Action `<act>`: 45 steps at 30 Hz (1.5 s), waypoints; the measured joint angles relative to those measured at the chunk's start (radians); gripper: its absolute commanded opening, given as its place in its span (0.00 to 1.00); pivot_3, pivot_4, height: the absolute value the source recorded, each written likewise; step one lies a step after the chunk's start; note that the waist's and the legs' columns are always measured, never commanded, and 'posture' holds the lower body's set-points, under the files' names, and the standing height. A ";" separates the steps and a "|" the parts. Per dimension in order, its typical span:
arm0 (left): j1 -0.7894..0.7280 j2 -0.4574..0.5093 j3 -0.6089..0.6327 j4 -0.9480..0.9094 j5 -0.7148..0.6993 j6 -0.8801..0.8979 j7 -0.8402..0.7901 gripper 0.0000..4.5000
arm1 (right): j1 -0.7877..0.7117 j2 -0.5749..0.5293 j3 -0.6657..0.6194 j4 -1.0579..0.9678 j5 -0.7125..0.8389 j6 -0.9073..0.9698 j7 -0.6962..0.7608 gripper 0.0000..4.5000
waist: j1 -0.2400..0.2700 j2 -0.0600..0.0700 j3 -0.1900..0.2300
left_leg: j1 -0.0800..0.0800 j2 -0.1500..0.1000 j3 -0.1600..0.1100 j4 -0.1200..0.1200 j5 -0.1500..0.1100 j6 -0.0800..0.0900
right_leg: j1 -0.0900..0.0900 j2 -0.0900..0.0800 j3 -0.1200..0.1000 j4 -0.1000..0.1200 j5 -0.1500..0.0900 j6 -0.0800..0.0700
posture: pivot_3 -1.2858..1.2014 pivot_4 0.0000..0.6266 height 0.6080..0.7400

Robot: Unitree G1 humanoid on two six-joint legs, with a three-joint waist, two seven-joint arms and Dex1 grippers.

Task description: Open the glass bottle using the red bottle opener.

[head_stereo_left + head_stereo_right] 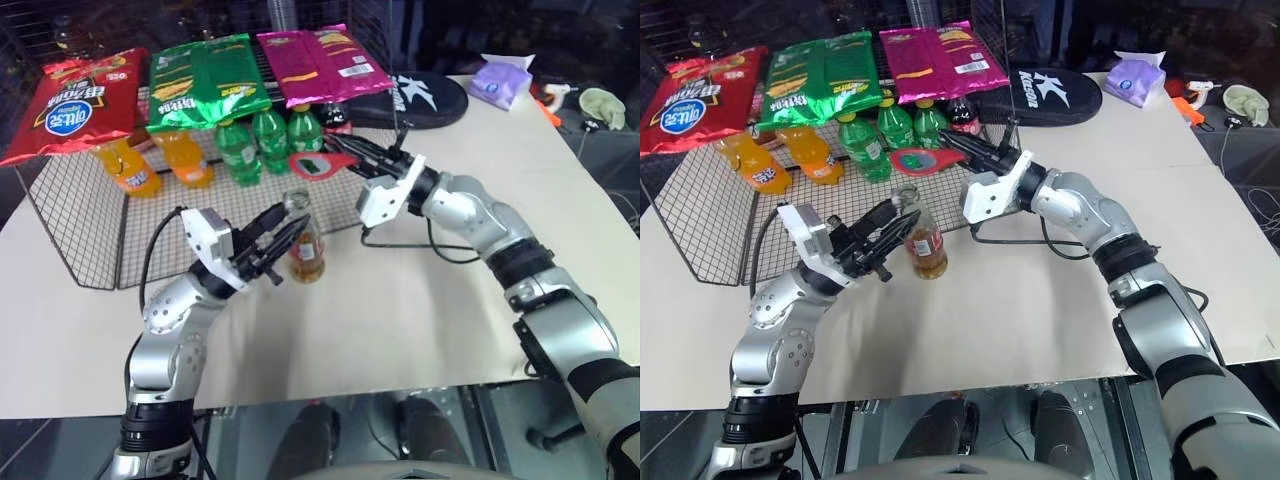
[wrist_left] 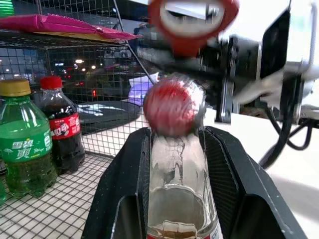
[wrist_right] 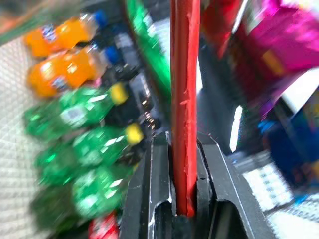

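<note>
Next, my right gripper puts the red bottle opener down on the bare table (image 1: 436,261) in front of the black pouch.
The glass bottle (image 1: 305,250) stands upright on the table, amber liquid low inside and its red cap (image 2: 174,107) just popped off its neck. My left gripper (image 1: 288,243) is shut on the bottle, with a black finger (image 2: 124,189) on either side of the neck. The red bottle opener (image 1: 318,163) hangs just above and behind the cap, ring head toward the bottle, not touching it. My right gripper (image 1: 348,150) is shut on the opener's slim handle (image 3: 184,99), reaching in from the right.
A wire rack (image 1: 90,215) behind the bottle holds green soda bottles (image 1: 240,150), orange bottles (image 1: 130,170), a cola bottle (image 2: 62,129) and snack bags (image 1: 205,75). A black pouch (image 1: 420,100) and a purple tissue pack (image 1: 500,82) lie at the back right. The table's front edge (image 1: 300,395) is close.
</note>
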 measured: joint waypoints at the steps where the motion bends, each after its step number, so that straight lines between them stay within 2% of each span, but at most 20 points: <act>1: 0.000 0.000 0.000 0.000 0.000 0.000 0.000 0.25 | 0.000 0.000 -0.002 0.000 0.000 0.001 0.000 0.00 | 0.000 0.000 0.000 | 0.000 0.000 0.000 0.000 0.000 0.000 | 0.000 0.000 0.000 0.000 0.000 0.000 | 0.52 0.24 1.00; 16: -0.002 -0.001 0.004 -0.001 -0.011 0.014 0.003 0.25 | 0.008 -0.001 -0.002 -0.001 0.000 0.022 0.000 0.00 | -0.003 0.000 0.000 | 0.000 0.000 0.000 0.000 0.000 0.000 | 0.000 0.000 0.000 0.000 0.000 0.000 | 0.52 0.24 1.00; 17: -0.002 -0.001 0.004 -0.002 -0.015 0.017 0.003 0.47 | 0.009 -0.001 -0.002 -0.001 0.001 0.022 0.000 0.00 | -0.003 0.000 0.000 | 0.000 0.000 0.000 0.000 0.000 0.000 | 0.000 0.000 0.000 0.000 0.000 0.000 | 0.52 0.24 1.00; 18: 0.001 -0.001 0.002 0.000 -0.015 0.030 0.003 0.53 | 0.011 0.000 -0.002 -0.002 0.001 0.022 0.001 0.00 | -0.003 0.000 0.000 | 0.000 0.000 0.000 0.000 0.000 0.000 | 0.000 0.000 0.000 0.000 0.000 0.000 | 0.52 0.24 1.00; 22: 0.026 -0.009 -0.035 0.009 -0.007 0.052 0.002 0.94 | 0.017 0.000 -0.002 -0.002 0.002 0.023 0.001 0.00 | -0.006 0.000 0.000 | -0.001 0.001 0.000 0.000 0.000 0.000 | -0.002 0.001 0.000 0.000 0.000 0.000 | 0.52 0.24 1.00; 37: 0.025 -0.005 -0.033 0.010 -0.008 0.056 0.002 0.94 | 0.043 0.003 -0.004 -0.006 0.027 0.038 0.011 0.00 | -0.006 0.000 0.000 | -0.001 0.001 0.001 -0.001 0.000 0.000 | -0.002 0.001 0.001 -0.001 0.000 0.000 | 0.52 0.24 1.00; 39: 0.030 0.003 -0.030 0.004 -0.011 0.064 0.001 0.94 | 0.072 0.003 -0.014 -0.010 0.070 0.044 0.034 0.00 | -0.006 0.000 0.000 | -0.001 0.001 0.001 -0.001 0.000 0.000 | -0.002 0.001 0.001 -0.001 0.000 0.000 | 0.52 0.24 1.00; 42: 0.066 0.025 -0.017 -0.023 -0.030 0.075 -0.002 0.94 | 0.161 -0.001 -0.049 -0.069 0.225 0.085 0.131 0.00 | -0.006 0.000 0.000 | -0.001 0.002 0.001 -0.003 0.000 0.000 | -0.001 0.001 0.001 -0.003 0.000 0.000 | 0.52 0.24 1.00; 45: 0.104 0.052 0.020 -0.043 -0.048 0.089 -0.004 0.94 | 0.301 -0.029 -0.069 -0.184 0.415 0.209 0.288 0.00 | -0.004 0.000 0.000 | -0.001 0.002 0.000 -0.005 0.000 0.000 | -0.001 0.000 0.000 -0.005 0.000 0.000 | 0.52 0.24 1.00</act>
